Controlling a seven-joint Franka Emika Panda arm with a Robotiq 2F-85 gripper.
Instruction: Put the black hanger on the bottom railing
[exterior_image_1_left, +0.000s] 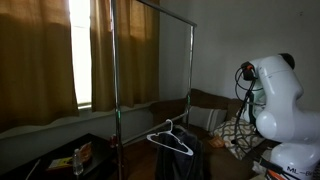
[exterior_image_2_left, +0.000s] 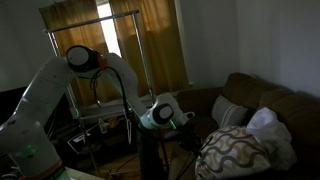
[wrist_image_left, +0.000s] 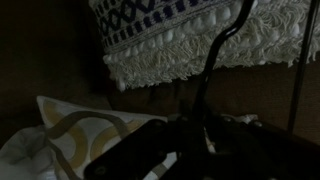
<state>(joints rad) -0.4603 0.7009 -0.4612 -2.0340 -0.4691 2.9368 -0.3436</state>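
Note:
My gripper should let the black hanger go on the sofa (exterior_image_1_left: 242, 127) (wrist_image_left: 150, 125), against the white patterned cushion.
The black hanger (exterior_image_1_left: 171, 141) is in my gripper by the sofa, hook upward. In the wrist view its dark hook (wrist_image_left: 212, 60) rises from between my jaws (wrist_image_left: 195, 135), which look shut on its neck. The gripper (exterior_image_2_left: 197, 152) sits low at the end of the white arm (exterior_image_2_left: 90, 60), beside the sofa. The bottom railing (exterior_image_2_left: 103, 113) shows as a thin pale rod low on the rack; in the dim exterior view with the hanger I can make it out. The hanger is apart from the rack.
The rack's top crossbar (exterior_image_1_left: 155, 8) runs in front of curtains (exterior_image_1_left: 35, 60) and a bright window. A sofa (exterior_image_2_left: 250, 100) with patterned cushions (exterior_image_2_left: 235, 150) stands close by. A fringed patterned throw (wrist_image_left: 200, 30) hangs above a cushion (wrist_image_left: 70, 130). A low table (exterior_image_1_left: 70, 160) holds small items.

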